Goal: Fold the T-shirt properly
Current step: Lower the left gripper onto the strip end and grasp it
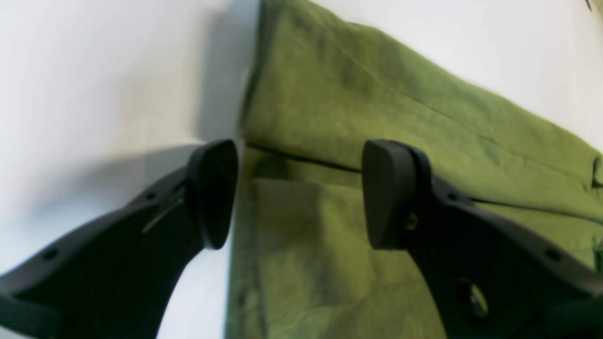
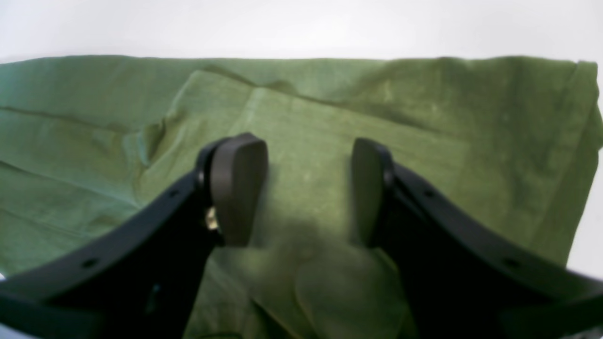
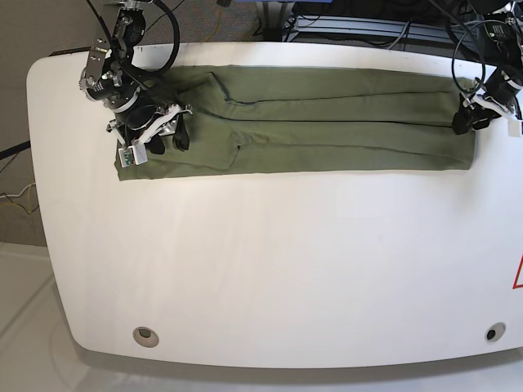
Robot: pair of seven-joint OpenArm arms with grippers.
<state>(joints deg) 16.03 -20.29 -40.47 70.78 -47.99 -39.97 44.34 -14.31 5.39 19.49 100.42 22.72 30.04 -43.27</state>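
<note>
A finger of the robot's left gripper sits beyond the T-shirt's edge, so next the left gripper pinches the T-shirt's strip farther in before [image 3: 444, 123] it folds the strip over.
The olive-green T-shirt [image 3: 327, 122] lies folded into a long strip across the far part of the white table. My right gripper [image 3: 167, 137] hovers over the strip's left end. In its wrist view this gripper [image 2: 304, 188] is open, and a lighter fold of the T-shirt [image 2: 424, 117] runs under and between its fingers. My left gripper [image 3: 467, 118] is at the strip's right end. There the left gripper [image 1: 301, 190] is open and straddles the T-shirt's [image 1: 377, 108] edge, one finger over bare table and the other over cloth.
The white table [image 3: 261, 261] has rounded corners, with two small round fittings [image 3: 145, 334] near its front edge. A red mark [image 3: 518, 273] sits at its right edge. Cables and dark equipment [image 3: 368, 20] stand behind the table's far edge.
</note>
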